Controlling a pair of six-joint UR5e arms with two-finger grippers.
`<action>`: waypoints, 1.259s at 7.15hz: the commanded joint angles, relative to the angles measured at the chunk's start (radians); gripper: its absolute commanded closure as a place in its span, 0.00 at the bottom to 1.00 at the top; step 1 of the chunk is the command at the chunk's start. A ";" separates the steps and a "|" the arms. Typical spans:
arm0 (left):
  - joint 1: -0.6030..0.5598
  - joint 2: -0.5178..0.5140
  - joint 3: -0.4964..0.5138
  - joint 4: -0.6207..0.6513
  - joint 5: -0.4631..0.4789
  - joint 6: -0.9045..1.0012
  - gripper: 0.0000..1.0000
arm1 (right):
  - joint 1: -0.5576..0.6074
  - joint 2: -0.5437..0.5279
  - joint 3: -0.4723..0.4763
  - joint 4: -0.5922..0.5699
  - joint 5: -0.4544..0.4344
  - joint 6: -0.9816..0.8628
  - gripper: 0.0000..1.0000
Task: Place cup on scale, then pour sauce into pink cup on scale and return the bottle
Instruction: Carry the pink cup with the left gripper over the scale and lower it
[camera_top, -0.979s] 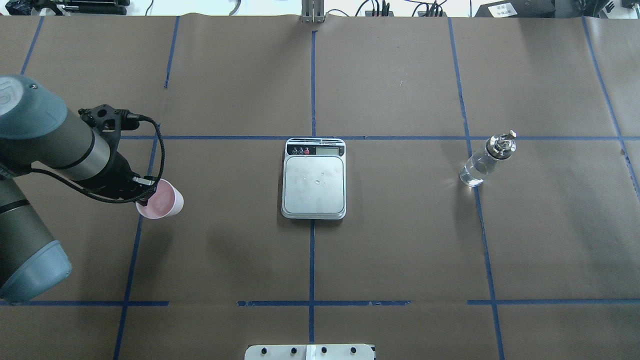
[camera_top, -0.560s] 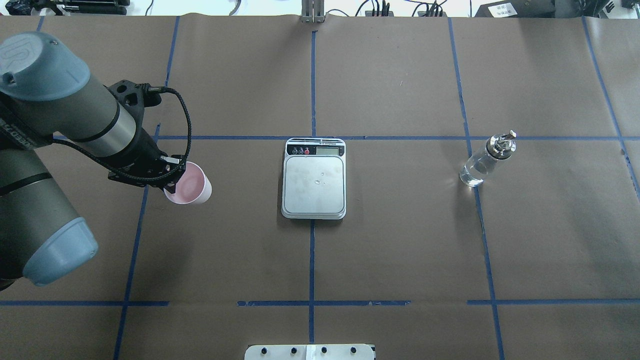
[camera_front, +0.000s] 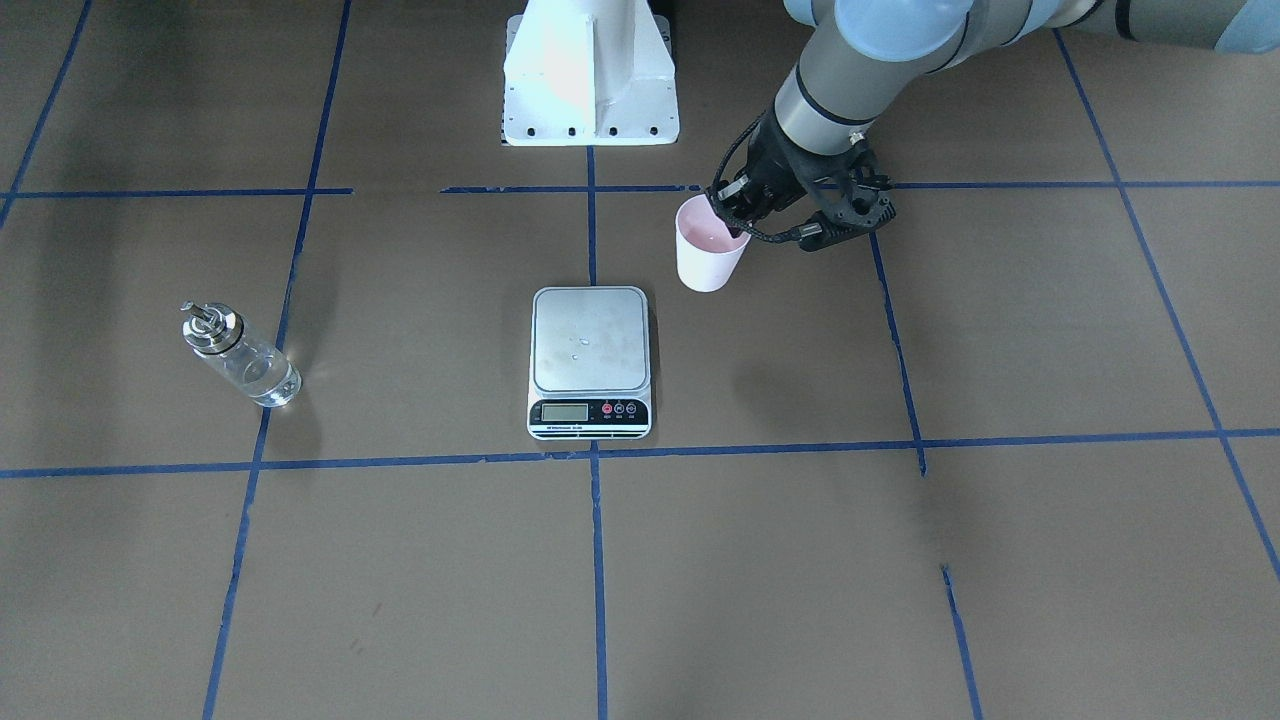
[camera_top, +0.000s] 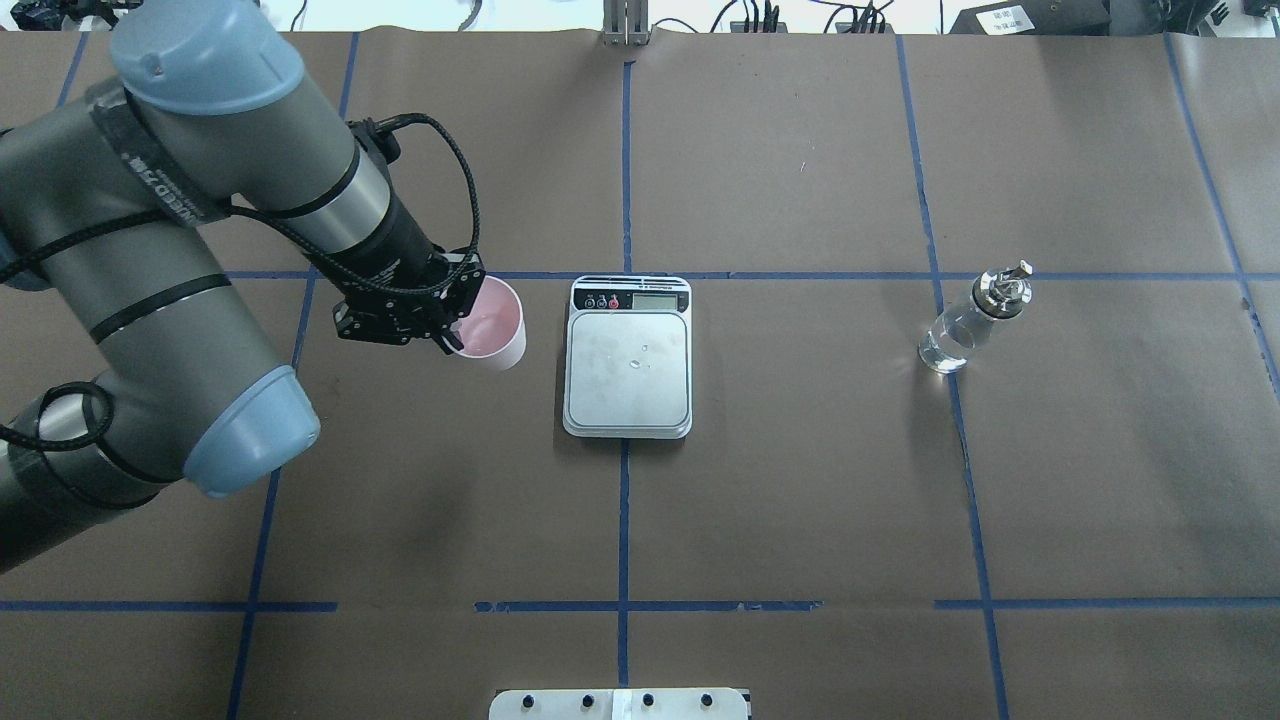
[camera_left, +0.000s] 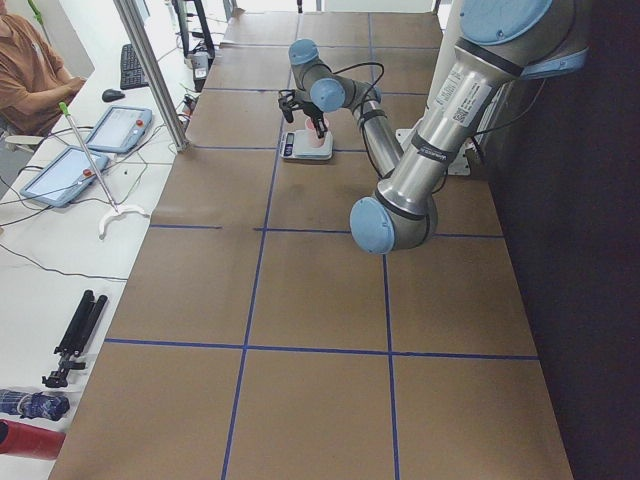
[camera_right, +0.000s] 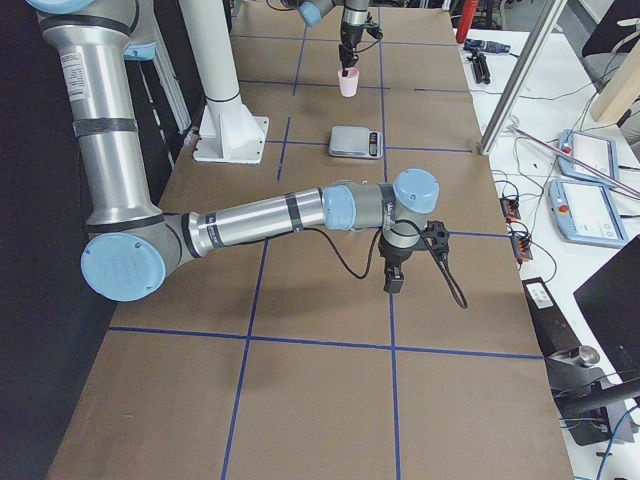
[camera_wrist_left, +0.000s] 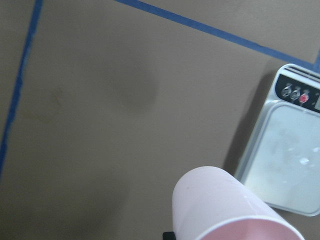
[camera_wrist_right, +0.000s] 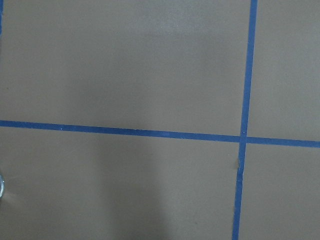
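Note:
Next, I set the pink cup down with my left gripper on the middle of the scale's silver plate (camera_front: 593, 341) (camera_wrist_left: 293, 159).
The pale pink cup (camera_top: 492, 328) hangs above the table, just left of the scale (camera_top: 628, 362) in the overhead view. My left gripper (camera_top: 455, 322) is shut on the cup's rim, one finger inside it. From the front, the cup (camera_front: 710, 256) is behind and to the right of the scale (camera_front: 590, 340), with its shadow apart on the paper. The left wrist view has the cup (camera_wrist_left: 225, 210) low in the frame and the scale (camera_wrist_left: 287, 165) at right. The clear bottle (camera_top: 966, 322) stands upright, far right. My right gripper (camera_right: 394, 282) shows only from the side; I cannot tell its state.
Brown paper with blue tape lines (camera_top: 624, 170) covers the table. The white robot base (camera_front: 590, 70) stands behind the scale in the front view. A side bench with tablets (camera_left: 110, 130) and a seated person (camera_left: 30, 70) runs along the table's far edge.
My left arm has carried the cup to the right and slightly away, from the table's left part to just beside the scale. Scale and bottle have not moved.

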 joint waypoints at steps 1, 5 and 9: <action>0.009 -0.141 0.171 -0.065 -0.003 -0.127 1.00 | 0.002 -0.001 -0.001 0.001 0.008 0.002 0.00; 0.065 -0.268 0.414 -0.199 0.003 -0.215 1.00 | 0.008 0.001 0.001 0.001 0.021 0.002 0.00; 0.110 -0.226 0.413 -0.213 0.005 -0.200 1.00 | 0.008 -0.002 0.001 0.001 0.022 0.000 0.00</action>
